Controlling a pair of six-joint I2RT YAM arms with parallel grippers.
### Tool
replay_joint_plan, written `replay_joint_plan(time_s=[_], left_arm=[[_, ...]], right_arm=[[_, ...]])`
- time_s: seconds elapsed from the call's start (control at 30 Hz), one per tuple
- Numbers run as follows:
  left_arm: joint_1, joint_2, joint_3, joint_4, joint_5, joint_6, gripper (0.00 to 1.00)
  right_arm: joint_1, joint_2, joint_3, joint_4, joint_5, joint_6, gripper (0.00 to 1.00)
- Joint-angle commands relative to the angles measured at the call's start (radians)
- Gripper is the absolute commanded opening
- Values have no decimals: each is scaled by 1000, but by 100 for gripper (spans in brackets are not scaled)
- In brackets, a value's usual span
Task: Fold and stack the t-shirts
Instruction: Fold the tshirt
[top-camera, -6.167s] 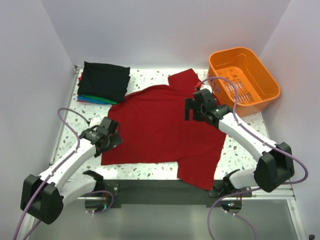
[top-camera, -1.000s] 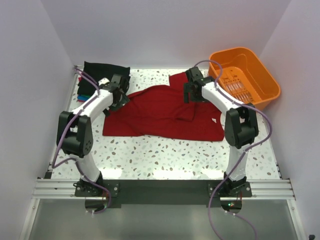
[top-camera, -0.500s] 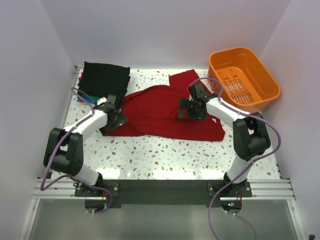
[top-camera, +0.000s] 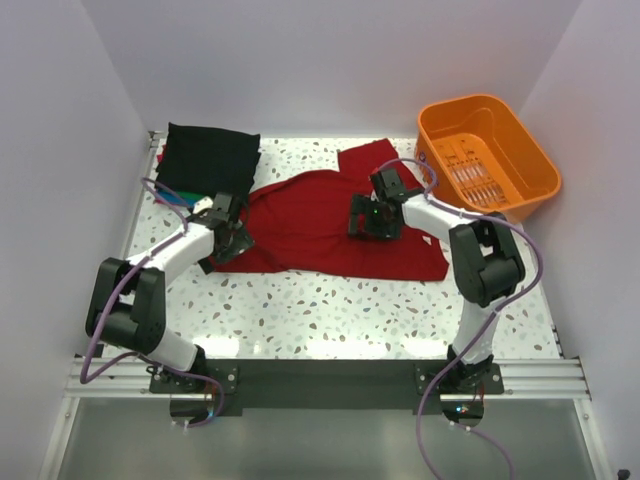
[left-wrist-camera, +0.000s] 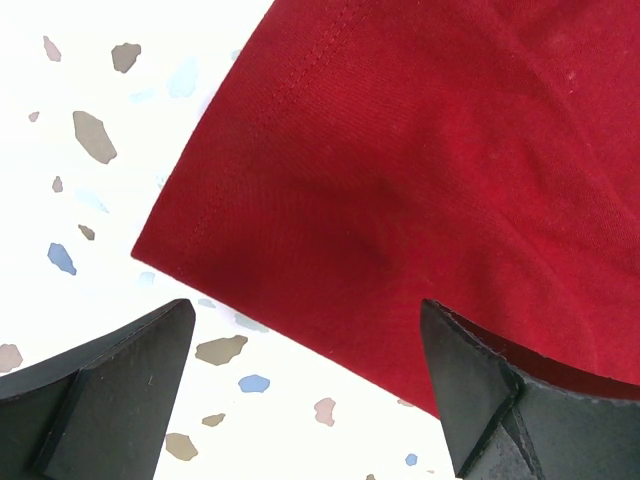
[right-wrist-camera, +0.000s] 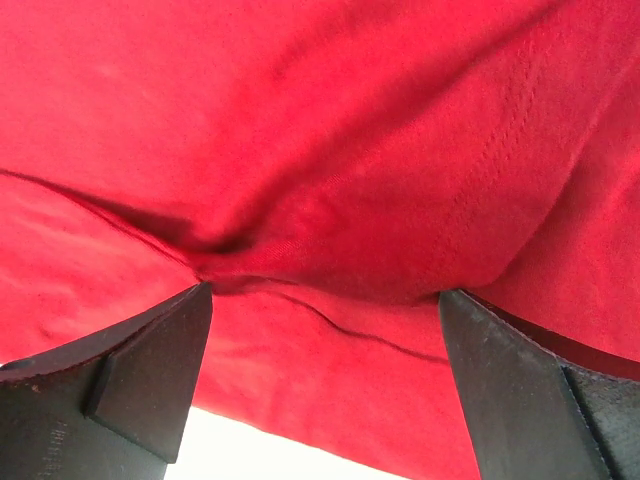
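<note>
The far sleeve (top-camera: 366, 155) of the dark red t-shirt is beside the orange plastic basket. The shirt needs to be pulled toward my base next, and only after that should my right gripper go to that sleeve and close on it.
The dark red t-shirt (top-camera: 310, 225) lies folded in half on the table, its fold along the near side. My left gripper (top-camera: 232, 245) is open over the shirt's near left corner (left-wrist-camera: 330, 200), with speckled table between its fingers. My right gripper (top-camera: 368, 222) is open low over the middle right of the shirt, where the cloth is creased (right-wrist-camera: 300, 240). A stack of folded shirts stands at the back left: a black one (top-camera: 208, 160) on top, with teal and blue edges (top-camera: 178, 197) below.
An orange plastic basket (top-camera: 487, 155) stands at the back right, beside the shirt's far sleeve (top-camera: 362, 158). White walls close in the table on the left, back and right. Speckled table (top-camera: 330, 310) lies between the shirt and the near rail.
The shirt's near half has been folded over to the far side. Both grippers have since let go and drawn back toward the near side; the right one slid left over the cloth.
</note>
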Motion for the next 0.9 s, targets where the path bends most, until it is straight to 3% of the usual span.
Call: replay_joint_plan(time_s=[0.0,0.17,0.23,0.4,0.6,0.73,0.87], left_arm=[[-3,-34,-12,29,-22,2,100],[-3,-45,-18,32,-22,-4,100],[-3,-48,-19,29,-24,-3,100],[-3,-42,-4,33,-22,2,100],[-3,5,39,105,27,31,100],[-3,62,50,171,65,51,100],[-3,131,51,199,62,46,100]], right_arm=[[1,19,54,155,-41,71,98],[3,115,207,277,-46,116,99],[1,174,322,228,-43,101,99],[1,166,413,130,20,21,99],[1,-108,110,54,247,-12,99],[0,-220,-140,91,266,18,98],[0,-214,-216,87,249,19,99]])
